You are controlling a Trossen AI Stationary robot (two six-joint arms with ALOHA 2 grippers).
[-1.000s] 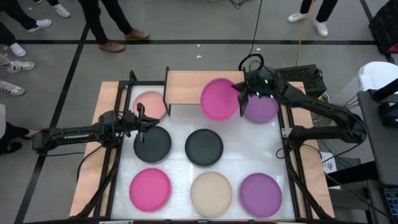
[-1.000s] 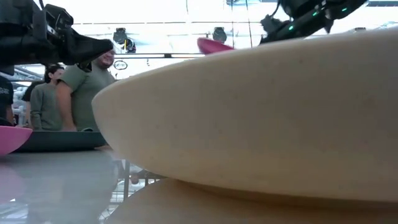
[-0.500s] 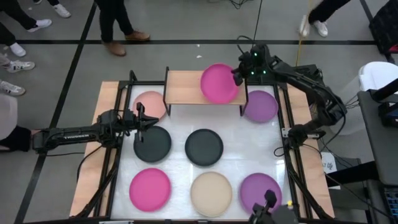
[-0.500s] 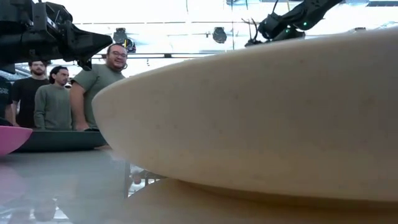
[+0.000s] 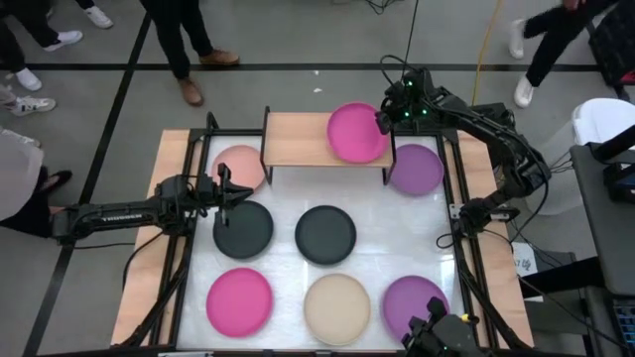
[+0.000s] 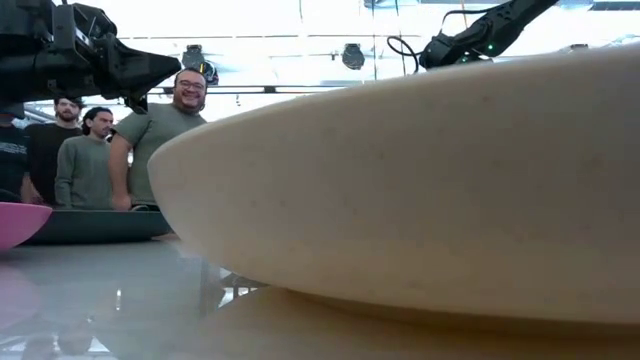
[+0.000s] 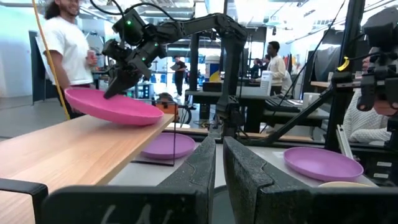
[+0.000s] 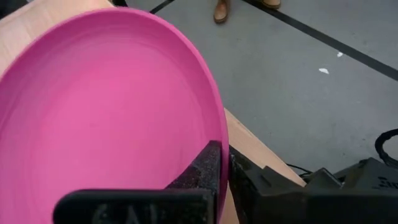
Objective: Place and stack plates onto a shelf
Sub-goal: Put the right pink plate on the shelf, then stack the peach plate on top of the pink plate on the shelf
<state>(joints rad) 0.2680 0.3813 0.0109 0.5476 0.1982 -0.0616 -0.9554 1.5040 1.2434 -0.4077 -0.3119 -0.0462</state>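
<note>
The robot's left gripper should next move to the pale pink plate's near rim (image 5: 249,187), facing the closest dark grey plate, and close there.
A magenta plate (image 5: 355,133) sits over the right half of the light-wood shelf (image 5: 298,139). In the left wrist view this magenta plate (image 7: 115,107) is tilted above the shelf top (image 7: 68,149). My right gripper (image 5: 381,120) is at the plate's right far rim, shut on it. My left gripper (image 5: 230,193) hovers over the table's left side, between the pale pink plate (image 5: 238,167) and a dark grey plate (image 5: 243,227). Its fingers (image 7: 219,163) are shut on nothing. My right gripper pinches the magenta plate's rim (image 8: 217,134) between its two fingers, one finger (image 8: 202,165) over the plate's upper face and the other outside the rim. It comes slanting down from the table's far right. The plate is tilted, its lower edge (image 7: 152,118) at the shelf top.
Flat on the white table lie a second dark grey plate (image 5: 325,234), a magenta plate (image 5: 239,300), a cream plate (image 5: 336,308) and two purple plates (image 5: 415,169) (image 5: 415,308). The cream plate (image 6: 420,190) fills the low view. People stand beyond the far edge.
My right gripper has carried the magenta plate toward the table's far edge, from over the shelf's front edge to fully over the shelf's right half, still holding its rim. The left arm has stayed still.
</note>
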